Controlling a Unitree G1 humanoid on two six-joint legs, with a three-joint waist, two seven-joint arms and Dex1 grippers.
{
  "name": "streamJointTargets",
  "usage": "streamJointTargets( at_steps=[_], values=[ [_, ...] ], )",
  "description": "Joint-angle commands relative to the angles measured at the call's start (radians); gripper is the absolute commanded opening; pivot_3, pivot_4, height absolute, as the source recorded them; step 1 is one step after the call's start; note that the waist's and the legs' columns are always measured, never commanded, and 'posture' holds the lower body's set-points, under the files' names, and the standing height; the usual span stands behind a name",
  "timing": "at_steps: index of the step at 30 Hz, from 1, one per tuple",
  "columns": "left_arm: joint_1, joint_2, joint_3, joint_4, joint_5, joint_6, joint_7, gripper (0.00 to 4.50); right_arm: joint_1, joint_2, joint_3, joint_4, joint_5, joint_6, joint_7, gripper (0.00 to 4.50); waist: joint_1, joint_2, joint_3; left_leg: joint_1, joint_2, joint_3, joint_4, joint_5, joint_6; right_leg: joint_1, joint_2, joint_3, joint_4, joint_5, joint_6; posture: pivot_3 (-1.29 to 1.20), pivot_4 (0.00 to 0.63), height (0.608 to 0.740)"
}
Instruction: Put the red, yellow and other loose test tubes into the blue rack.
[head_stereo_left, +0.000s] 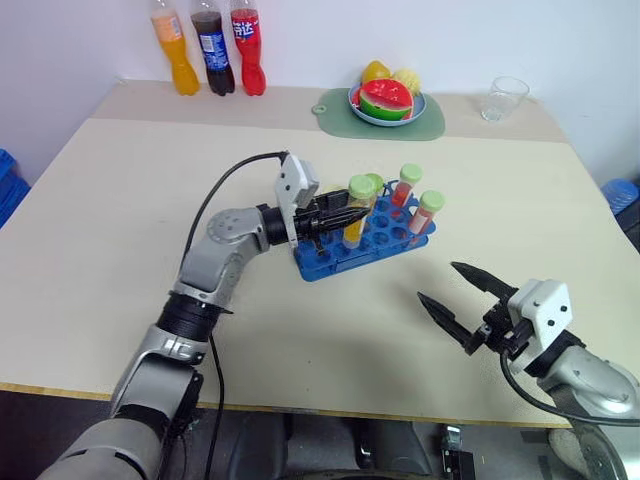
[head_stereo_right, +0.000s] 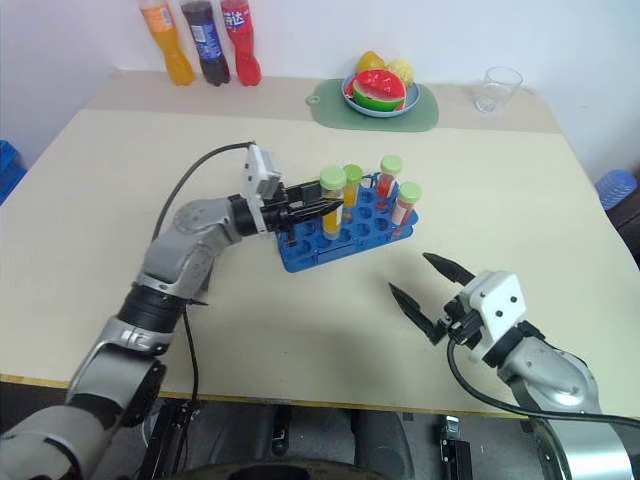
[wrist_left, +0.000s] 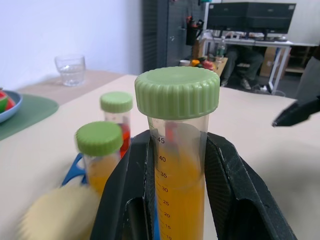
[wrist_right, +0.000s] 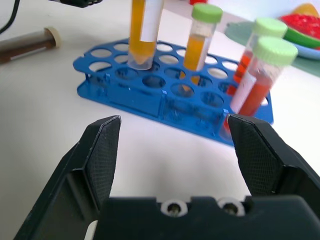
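Note:
My left gripper is to release the yellow test tube in the blue rack's near row (head_stereo_left: 381, 239), near the closer red tube. That yellow tube is held above the holes in the rack's top.
My left gripper (head_stereo_left: 352, 216) is shut on an upright yellow test tube (head_stereo_left: 354, 228) with a green cap, held over the left end of the blue rack (head_stereo_left: 385, 243). The tube's lower end (wrist_right: 140, 61) sits right at a hole in the rack's top. Standing in the rack are another yellow tube (wrist_right: 200, 37) and two red tubes (wrist_right: 260, 75), all green-capped. A dark brown tube (wrist_right: 30, 42) with a pale cap lies on the table beyond the rack's left end. My right gripper (head_stereo_left: 438, 281) hovers open and empty, nearer than the rack and to its right.
Three soda bottles (head_stereo_left: 210, 45) stand at the back left. A blue plate of fruit (head_stereo_left: 420, 105) rests on a green mat (head_stereo_left: 432, 126) at the back, with a clear cup (head_stereo_left: 504, 97) to its right. A cable (head_stereo_left: 225, 190) loops off my left wrist.

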Motion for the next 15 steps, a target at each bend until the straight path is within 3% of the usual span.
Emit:
streamJointTargets(
  at_steps=[1, 6, 15],
  values=[
    [-0.012, -0.043, 0.004, 0.007, 0.033, -0.033, -0.002, 0.86, 0.064, 0.021, -0.037, -0.076, 0.002, 0.003, -0.026, 3.76, 0.000, 0.000, 0.000, 0.000, 0.000, 0.000, 0.000, 0.000, 0.000, 0.000, 0.000, 0.000, 0.000, 0.000, 0.000, 0.00, 0.150, 0.740],
    [-0.014, -0.088, 0.014, 0.024, 0.068, -0.044, 0.008, 0.86, 0.133, 0.043, -0.057, -0.114, 0.000, -0.006, -0.044, 3.76, -0.002, 0.000, 0.000, 0.000, 0.000, 0.000, 0.000, 0.000, 0.000, 0.000, 0.000, 0.000, 0.000, 0.000, 0.000, 0.00, 0.150, 0.740],
    [-0.051, -0.182, 0.011, 0.179, 0.150, -0.120, 0.037, 0.86, 0.125, 0.045, -0.043, -0.120, -0.006, -0.002, -0.066, 3.76, 0.002, 0.000, 0.000, 0.000, 0.000, -0.001, 0.000, 0.000, 0.000, 0.001, 0.000, 0.000, 0.000, 0.000, -0.001, 0.00, 0.150, 0.740]
  ],
)
